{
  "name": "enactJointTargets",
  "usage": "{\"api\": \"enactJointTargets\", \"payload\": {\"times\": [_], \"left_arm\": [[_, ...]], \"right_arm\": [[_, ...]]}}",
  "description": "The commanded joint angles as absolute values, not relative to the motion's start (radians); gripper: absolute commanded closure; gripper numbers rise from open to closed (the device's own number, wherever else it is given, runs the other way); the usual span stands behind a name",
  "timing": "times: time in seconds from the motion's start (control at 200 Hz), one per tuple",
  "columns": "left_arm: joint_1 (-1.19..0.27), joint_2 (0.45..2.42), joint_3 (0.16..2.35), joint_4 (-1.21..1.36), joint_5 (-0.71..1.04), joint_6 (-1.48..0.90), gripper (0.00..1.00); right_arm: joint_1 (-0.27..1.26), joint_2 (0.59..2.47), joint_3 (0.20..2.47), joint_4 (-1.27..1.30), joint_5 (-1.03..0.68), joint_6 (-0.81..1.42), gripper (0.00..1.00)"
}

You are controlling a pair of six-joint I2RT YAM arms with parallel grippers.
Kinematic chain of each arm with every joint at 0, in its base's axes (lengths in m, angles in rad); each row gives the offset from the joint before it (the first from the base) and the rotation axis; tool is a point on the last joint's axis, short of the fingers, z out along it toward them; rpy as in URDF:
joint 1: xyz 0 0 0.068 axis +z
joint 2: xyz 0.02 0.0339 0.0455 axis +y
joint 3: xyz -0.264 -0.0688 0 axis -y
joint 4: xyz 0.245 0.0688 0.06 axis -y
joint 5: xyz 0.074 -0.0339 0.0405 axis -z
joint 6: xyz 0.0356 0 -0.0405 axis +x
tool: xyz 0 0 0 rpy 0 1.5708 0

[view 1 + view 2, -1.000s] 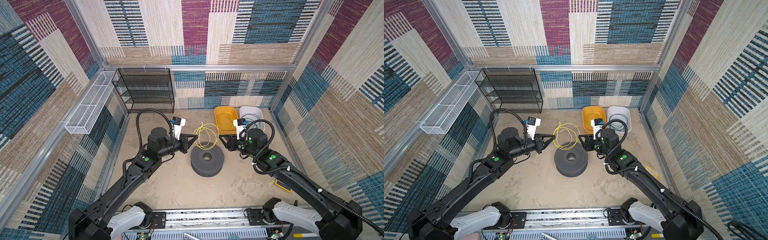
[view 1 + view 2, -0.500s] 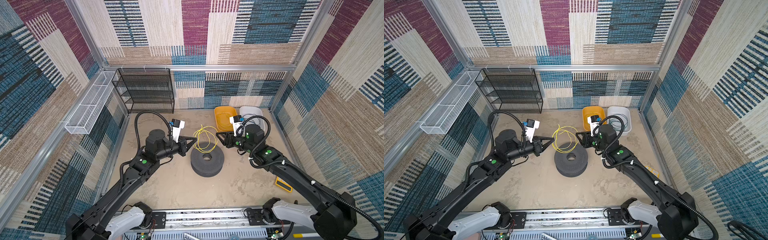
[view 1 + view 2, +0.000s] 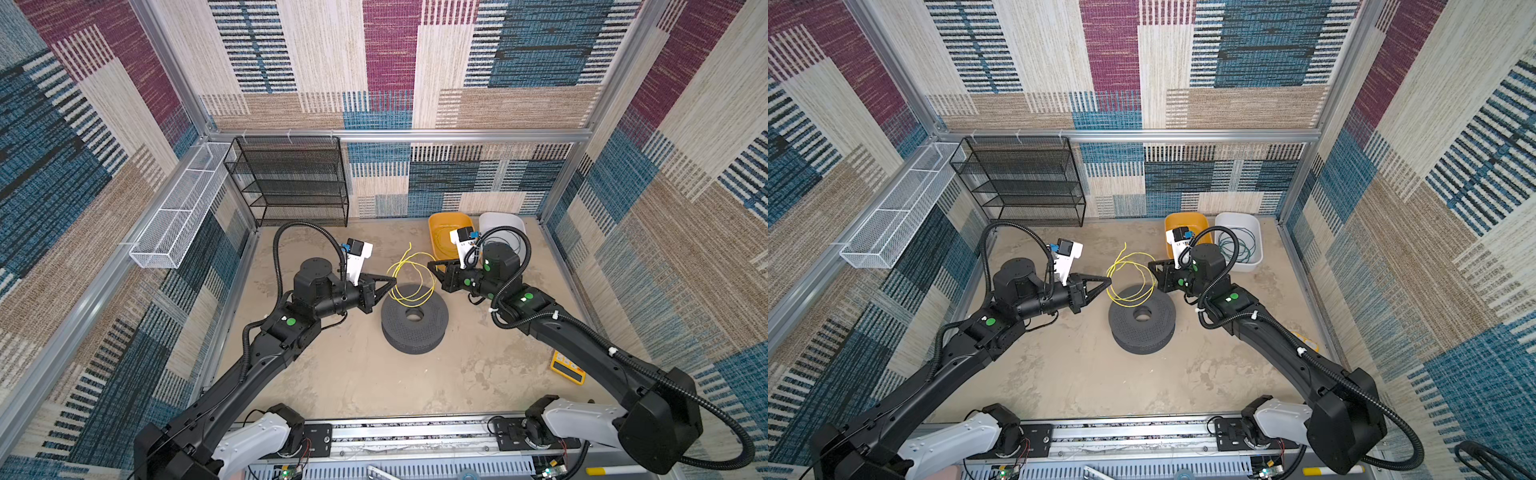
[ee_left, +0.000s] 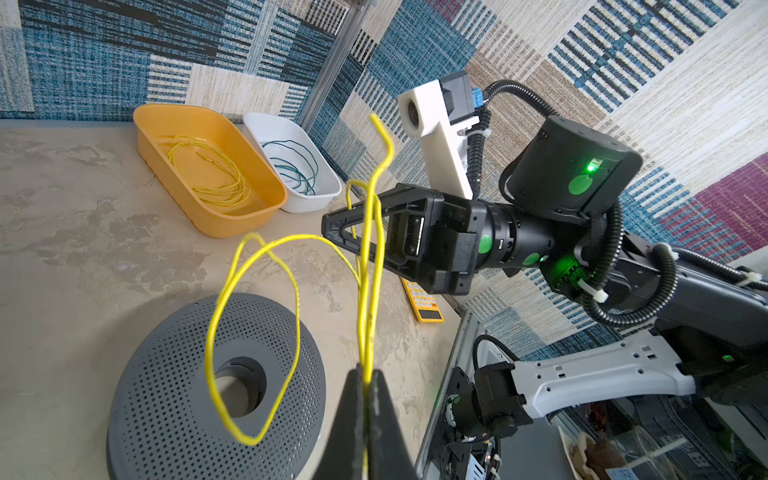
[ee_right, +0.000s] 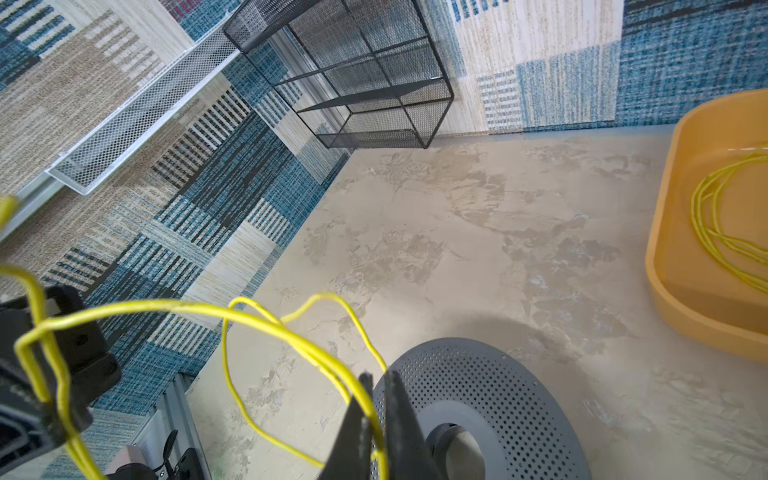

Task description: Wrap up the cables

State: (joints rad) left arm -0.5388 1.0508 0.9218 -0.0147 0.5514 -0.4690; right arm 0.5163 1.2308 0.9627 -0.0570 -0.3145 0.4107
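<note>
I will take a single piece of the cable (image 4: 366,344) with my left gripper and pull the loops apart with both grippers before wrapping, because the yellow cable's loops hang loose and uneven.
A loose yellow cable (image 3: 411,286) (image 3: 1131,282) hangs in loops above the grey perforated spool (image 3: 432,328) (image 3: 1158,328). My left gripper (image 3: 394,282) (image 4: 365,372) is shut on several of its strands at the left side of the loops. From the right, my right gripper (image 3: 1151,266) (image 5: 376,376) is shut on a strand of the same cable (image 5: 291,328). One free end (image 4: 378,120) sticks up. A teal cable (image 3: 1237,249) (image 4: 297,166) lies coiled in the white bin (image 3: 1254,232). Another yellow coil (image 4: 208,174) (image 5: 715,216) lies in the orange bin (image 4: 166,120).
A black mesh shelf (image 3: 291,183) stands at the back left wall. A white wire basket (image 3: 174,216) hangs on the left wall. A yellow calculator-like device (image 3: 568,368) lies on the floor at the right, under my right arm.
My right gripper has moved left to the yellow cable and its jaws have closed on a strand. The left gripper has kept its hold and shifted slightly.
</note>
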Motion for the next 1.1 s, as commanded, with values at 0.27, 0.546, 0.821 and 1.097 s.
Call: {"api": "enactJointTargets", "payload": {"times": [0.27,0.546,0.821,1.097], "left_arm": [[-0.534,1.010,0.948,-0.089,0.395,-0.412,0.28],[-0.336,0.968,0.848,-0.020,0.352,-0.605,0.26],[-0.284,1.141,0.844,0.215,0.642,-0.737,0.38],[-0.368,1.190,0.879,0.269,0.698,-0.704,0.34]], "right_arm": [[0.514,1.152,0.922,0.003,-0.307,0.420,1.00],[0.514,1.068,0.881,0.014,-0.337,0.435,1.00],[0.514,1.045,0.861,0.038,-0.433,0.472,1.00],[0.514,1.056,0.842,0.081,-0.459,0.504,1.00]]}}
